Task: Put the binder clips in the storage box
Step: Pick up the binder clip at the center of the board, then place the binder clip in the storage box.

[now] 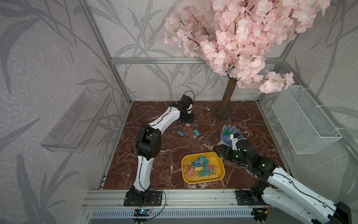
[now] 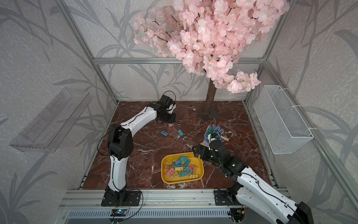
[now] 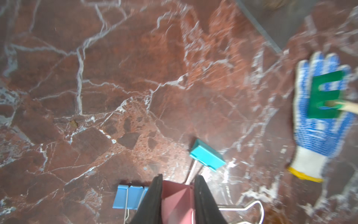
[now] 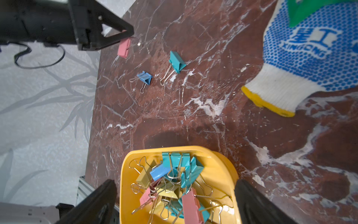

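Next, my right gripper should go to the loose teal binder clip's body (image 1: 196,132) (image 4: 177,62), near the loose blue binder clip, and close there.
My left gripper (image 3: 178,186) is shut on a pink binder clip (image 3: 175,201), whose body sits between the two black fingers (image 3: 153,199), low over the marble at the back left (image 1: 187,125). Two loose binder clips lie on the table near it: a blue one (image 1: 180,133) (image 3: 129,196) and a teal one (image 1: 197,132) (image 3: 207,155). The storage box (image 1: 215,158), a yellow tray, stands at the front middle with several clips piled in it. My right gripper (image 4: 175,183) hangs open over the tray's far right corner (image 1: 219,151), nothing between its fingers.
A blue-dotted white glove (image 1: 225,136) lies right of the loose clips with a green tool (image 3: 325,95) on it. A tree trunk (image 1: 226,97) on a metal foot stands at the back. A wire basket (image 1: 304,120) hangs on the right wall, a clear shelf (image 1: 77,120) on the left.
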`<control>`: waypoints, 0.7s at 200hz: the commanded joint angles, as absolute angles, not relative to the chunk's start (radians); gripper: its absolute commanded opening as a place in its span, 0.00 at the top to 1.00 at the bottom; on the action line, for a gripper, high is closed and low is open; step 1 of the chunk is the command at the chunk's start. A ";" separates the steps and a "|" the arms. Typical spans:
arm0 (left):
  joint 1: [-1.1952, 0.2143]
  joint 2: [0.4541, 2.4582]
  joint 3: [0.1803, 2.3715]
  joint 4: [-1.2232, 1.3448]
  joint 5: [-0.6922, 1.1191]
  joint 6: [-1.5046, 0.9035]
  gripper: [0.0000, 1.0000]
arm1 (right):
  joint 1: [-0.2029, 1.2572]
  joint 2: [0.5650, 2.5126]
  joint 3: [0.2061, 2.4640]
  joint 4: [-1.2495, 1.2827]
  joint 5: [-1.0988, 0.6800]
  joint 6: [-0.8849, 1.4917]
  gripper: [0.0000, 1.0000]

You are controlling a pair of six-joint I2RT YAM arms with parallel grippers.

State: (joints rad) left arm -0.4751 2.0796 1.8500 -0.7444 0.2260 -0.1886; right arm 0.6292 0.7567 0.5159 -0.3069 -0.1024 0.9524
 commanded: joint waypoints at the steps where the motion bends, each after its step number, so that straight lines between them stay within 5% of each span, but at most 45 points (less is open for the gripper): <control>1: -0.487 1.986 1.791 -0.695 0.322 -0.229 0.75 | 0.579 0.728 0.482 -0.226 -0.189 1.045 0.01; 36: -0.585 1.756 1.608 -0.577 0.420 -0.268 0.74 | 0.413 0.732 0.459 -0.174 -0.306 1.064 0.01; 73: -0.819 1.541 1.383 -0.488 0.329 -0.265 0.72 | 0.304 0.779 0.481 -0.142 -0.384 1.050 0.01; 106: -1.019 1.487 1.212 -0.436 0.254 -0.292 0.70 | 0.288 0.830 0.503 -0.114 -0.409 1.042 0.01; 140: -1.073 1.478 1.047 -0.316 0.252 -0.374 0.70 | 0.285 0.851 0.503 -0.089 -0.425 1.052 0.01</control>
State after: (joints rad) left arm -1.0679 1.4792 1.1236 -0.4084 0.2974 -0.3084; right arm 0.2890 0.8463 0.4702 -0.1352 -0.3943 1.0481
